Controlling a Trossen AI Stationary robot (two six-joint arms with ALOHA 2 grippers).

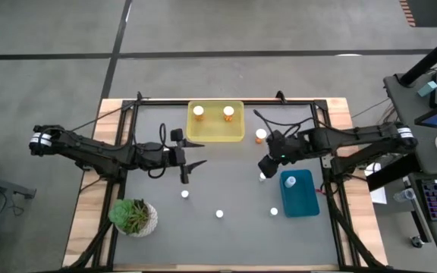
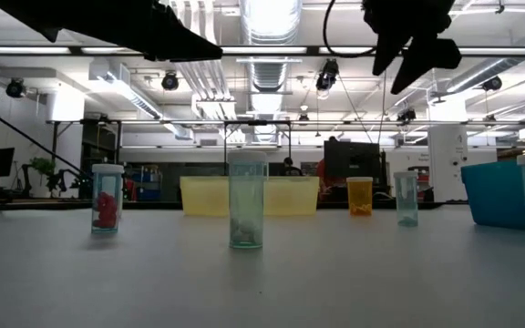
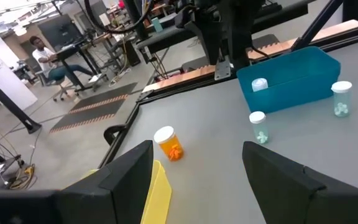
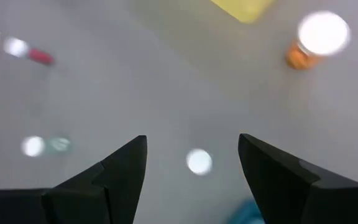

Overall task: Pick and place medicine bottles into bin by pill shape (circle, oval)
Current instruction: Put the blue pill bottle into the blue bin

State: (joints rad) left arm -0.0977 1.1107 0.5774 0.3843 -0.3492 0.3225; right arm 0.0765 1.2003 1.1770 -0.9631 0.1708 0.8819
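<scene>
My right gripper will close on the white cap (image 1: 262, 177) (image 4: 199, 162) of the small bottle that stands between the blue bin and the orange bottle on the table.
My right gripper (image 1: 266, 164) is open and in the air over a small white-capped bottle (image 1: 262, 177); that cap (image 4: 199, 161) shows between its fingers, untouched. My left gripper (image 1: 190, 168) is open and empty, raised near the yellow bin (image 1: 215, 130). An orange bottle (image 1: 261, 135) stands on the table beside the yellow bin, and two orange bottles (image 1: 199, 112) (image 1: 228, 113) stand inside it. Three small bottles (image 1: 185, 194) (image 1: 220, 214) (image 1: 274, 211) stand on the table nearer the front. One bottle (image 1: 288, 181) stands in the blue bin (image 1: 302, 199).
A potted green plant (image 1: 133, 217) stands at the front left. The blue bin sits at the right, just below my right gripper. A black frame (image 1: 226, 101) runs along the table's far edge and sides. A person sits in the room beyond (image 3: 42, 53).
</scene>
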